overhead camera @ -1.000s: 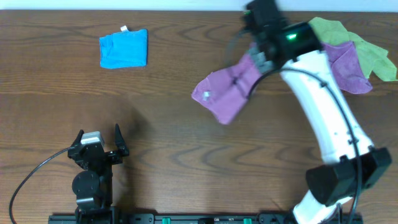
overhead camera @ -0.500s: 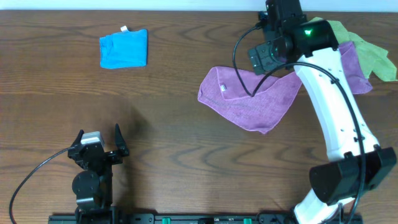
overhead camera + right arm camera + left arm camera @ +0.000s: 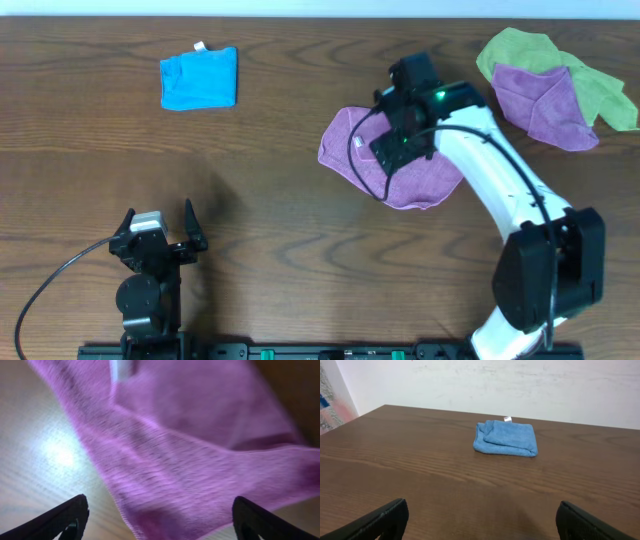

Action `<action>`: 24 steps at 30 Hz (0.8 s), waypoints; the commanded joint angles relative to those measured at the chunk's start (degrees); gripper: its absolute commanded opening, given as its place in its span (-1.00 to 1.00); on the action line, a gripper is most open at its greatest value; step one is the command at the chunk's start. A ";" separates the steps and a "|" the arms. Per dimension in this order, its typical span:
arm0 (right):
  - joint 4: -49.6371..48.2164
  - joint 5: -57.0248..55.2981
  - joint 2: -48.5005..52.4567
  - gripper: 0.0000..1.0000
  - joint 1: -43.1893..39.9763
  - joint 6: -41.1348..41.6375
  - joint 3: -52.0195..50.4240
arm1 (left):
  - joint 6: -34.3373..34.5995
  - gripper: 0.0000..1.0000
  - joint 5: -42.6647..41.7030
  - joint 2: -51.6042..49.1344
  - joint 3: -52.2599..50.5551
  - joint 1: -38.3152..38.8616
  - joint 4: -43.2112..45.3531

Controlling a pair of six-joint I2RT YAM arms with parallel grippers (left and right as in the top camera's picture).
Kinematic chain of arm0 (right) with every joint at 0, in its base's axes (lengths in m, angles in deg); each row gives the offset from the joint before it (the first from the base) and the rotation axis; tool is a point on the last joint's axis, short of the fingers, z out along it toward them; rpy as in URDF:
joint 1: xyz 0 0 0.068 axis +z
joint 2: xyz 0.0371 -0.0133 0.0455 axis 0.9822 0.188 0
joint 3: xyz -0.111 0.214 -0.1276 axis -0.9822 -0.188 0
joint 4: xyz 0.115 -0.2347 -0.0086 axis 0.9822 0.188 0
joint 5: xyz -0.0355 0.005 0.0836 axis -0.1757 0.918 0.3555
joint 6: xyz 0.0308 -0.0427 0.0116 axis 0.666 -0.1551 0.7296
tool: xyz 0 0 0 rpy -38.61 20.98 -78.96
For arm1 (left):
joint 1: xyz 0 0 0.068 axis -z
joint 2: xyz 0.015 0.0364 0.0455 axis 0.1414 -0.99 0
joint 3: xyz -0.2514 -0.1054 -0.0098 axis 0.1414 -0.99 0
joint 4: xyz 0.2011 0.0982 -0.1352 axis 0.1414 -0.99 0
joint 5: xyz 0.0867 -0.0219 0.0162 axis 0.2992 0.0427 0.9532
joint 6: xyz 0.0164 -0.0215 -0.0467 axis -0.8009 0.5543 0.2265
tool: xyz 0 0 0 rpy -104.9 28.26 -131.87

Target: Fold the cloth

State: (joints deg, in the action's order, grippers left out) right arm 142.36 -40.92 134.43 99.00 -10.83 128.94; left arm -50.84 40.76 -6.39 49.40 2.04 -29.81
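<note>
I need to next move my right gripper to the purple cloth's tagged end (image 3: pixel 341 150) (image 3: pixel 74 372) and close it there, between the white tag and the closest corner.
A purple cloth (image 3: pixel 430 175) lies spread and rumpled on the table right of centre. It fills the right wrist view (image 3: pixel 190 450), with a white tag near its top edge. My right gripper (image 3: pixel 393 140) hovers over the cloth's middle, open and empty; its fingertips (image 3: pixel 160 520) show wide apart. My left gripper (image 3: pixel 158 232) rests at the front left, open and empty; its fingertips (image 3: pixel 480 520) frame bare table.
A folded blue cloth (image 3: pixel 199 77) lies at the back left and also shows in the left wrist view (image 3: pixel 506 438). A second purple cloth (image 3: pixel 545 105) lies on a green cloth (image 3: pixel 525 50) at the back right.
My right gripper carried the purple cloth left from the pile, let it go, and moved down-left over it. The cloth now lies spread on the table. The left arm has not moved.
</note>
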 commanded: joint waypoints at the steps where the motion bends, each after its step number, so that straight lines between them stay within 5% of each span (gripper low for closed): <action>1: -1.18 1.81 -0.37 0.80 1.64 0.26 -3.15 | -0.83 0.91 0.87 0.44 -0.83 0.28 -3.17; 24: -22.34 -10.27 7.89 0.64 7.15 -1.09 -8.15 | -0.81 0.91 0.87 0.44 -0.83 0.28 -3.17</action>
State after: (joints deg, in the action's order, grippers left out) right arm 121.16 -47.92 141.35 105.77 -11.29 120.92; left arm -50.84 40.76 -6.39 49.40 2.04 -29.81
